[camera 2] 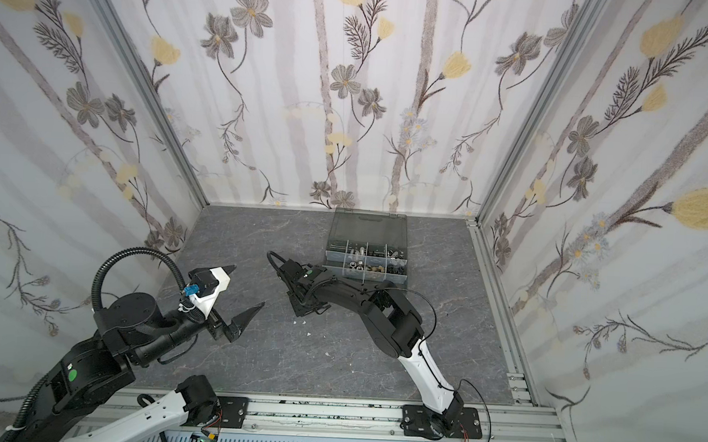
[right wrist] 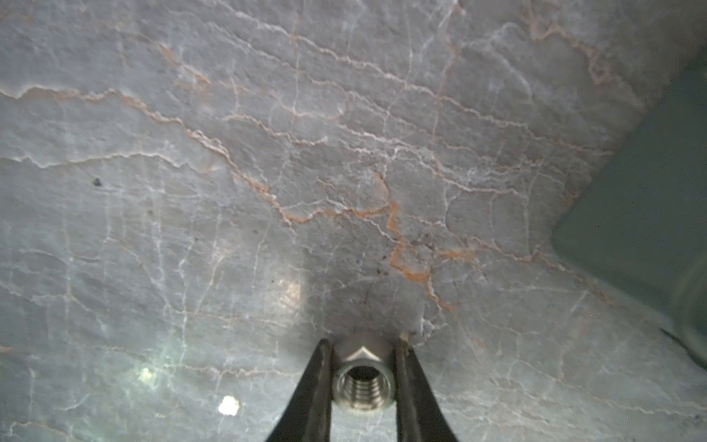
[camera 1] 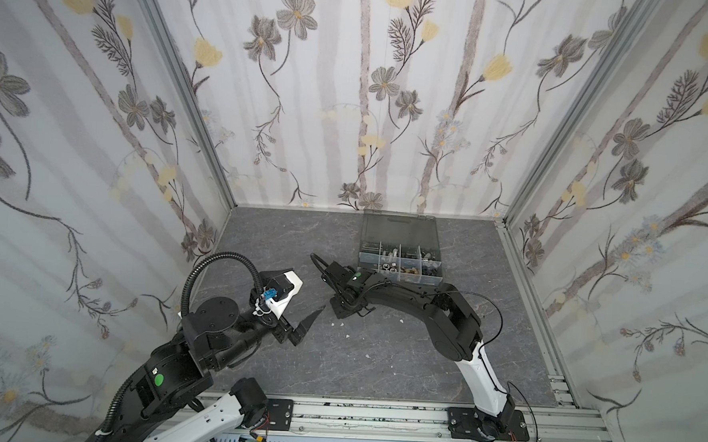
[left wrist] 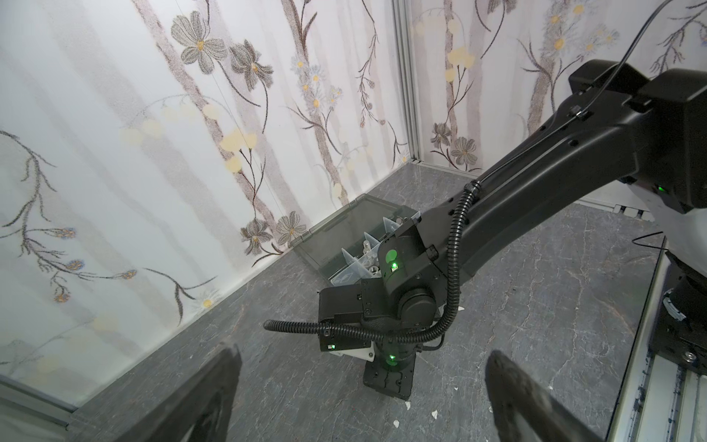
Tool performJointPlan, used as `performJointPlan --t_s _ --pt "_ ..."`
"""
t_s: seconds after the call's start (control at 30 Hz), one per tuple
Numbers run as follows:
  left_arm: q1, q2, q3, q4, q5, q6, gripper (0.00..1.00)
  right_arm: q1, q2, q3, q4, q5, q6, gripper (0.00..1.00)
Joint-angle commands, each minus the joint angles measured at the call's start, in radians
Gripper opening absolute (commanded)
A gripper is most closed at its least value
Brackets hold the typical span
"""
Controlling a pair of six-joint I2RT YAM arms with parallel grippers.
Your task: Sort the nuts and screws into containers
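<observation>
My right gripper is going to set the silver hex nut down in the container of silver hardware (camera 1: 391, 267) beside the brass hardware.
In the right wrist view my right gripper (right wrist: 362, 341) is shut on a silver hex nut (right wrist: 362, 377), threaded hole facing the camera, just above the grey table. In both top views this gripper (camera 1: 345, 309) (camera 2: 304, 306) points down at mid-table, in front of the organiser case (camera 1: 399, 228) (camera 2: 368, 227). The case lies open, and its containers (camera 1: 400, 260) hold silver, brass and black hardware too small to tell screws from nuts. My left gripper (camera 2: 247, 287) (left wrist: 363, 382) hovers open and empty to the left, apart from everything.
Small white specks (camera 1: 340, 324) (left wrist: 396, 423) lie on the marbled table (camera 1: 378, 364) near the right gripper. Floral walls close in three sides. An aluminium rail (camera 1: 375, 414) with both arm bases runs along the front edge.
</observation>
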Motion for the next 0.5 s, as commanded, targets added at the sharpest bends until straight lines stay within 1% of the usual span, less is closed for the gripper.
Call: performJointPlan --t_s 0.0,0.3,0.47 --pt "0.001 0.01 0.012 0.04 -0.014 0.016 1.0 -0.025 -0.036 -0.006 -0.061 0.015 -0.029 0.19" --pt "0.0 0.025 0.001 0.056 -0.022 0.028 1.0 -0.128 -0.17 0.002 -0.094 0.047 -0.086 0.17" --pt "0.0 0.045 -0.002 0.074 -0.024 0.029 1.0 -0.22 -0.202 0.023 -0.1 0.078 -0.132 0.17"
